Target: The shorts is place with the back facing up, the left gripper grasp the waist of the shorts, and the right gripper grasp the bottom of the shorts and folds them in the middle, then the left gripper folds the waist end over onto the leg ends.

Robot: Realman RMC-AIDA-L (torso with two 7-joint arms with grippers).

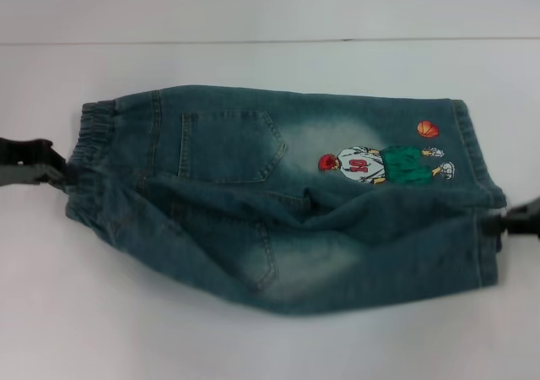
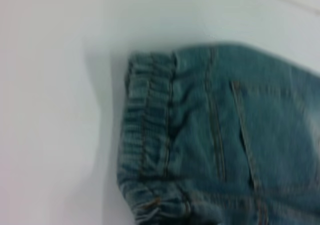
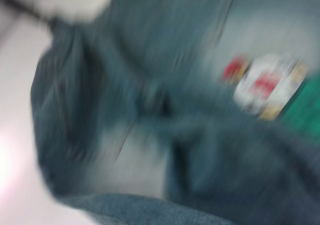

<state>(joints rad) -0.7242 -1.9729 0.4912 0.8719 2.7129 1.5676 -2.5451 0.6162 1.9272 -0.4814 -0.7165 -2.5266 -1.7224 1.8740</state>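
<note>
I should use my right gripper to let go of the near leg's hem on the far corner of the far leg's hem (image 1: 456, 108), beyond the basketball. The near leg still sags between my grippers.
The blue denim shorts (image 1: 278, 198) lie across the white table, back pockets up. The elastic waist (image 1: 89, 156) is at the left and the leg ends (image 1: 481, 186) are at the right. A cartoon figure print (image 1: 384, 165) marks the far leg. My left gripper (image 1: 59, 175) reaches in from the left edge and meets the bunched waistband. My right gripper (image 1: 499, 221) comes in from the right edge and touches the hem of the near leg. A deep crease runs between the two legs, and the near leg bulges upward. The left wrist view shows the waistband (image 2: 150, 135) close up.
The white table (image 1: 270, 346) surrounds the shorts on all sides. A thin dark line (image 1: 253, 41) crosses the surface behind the shorts.
</note>
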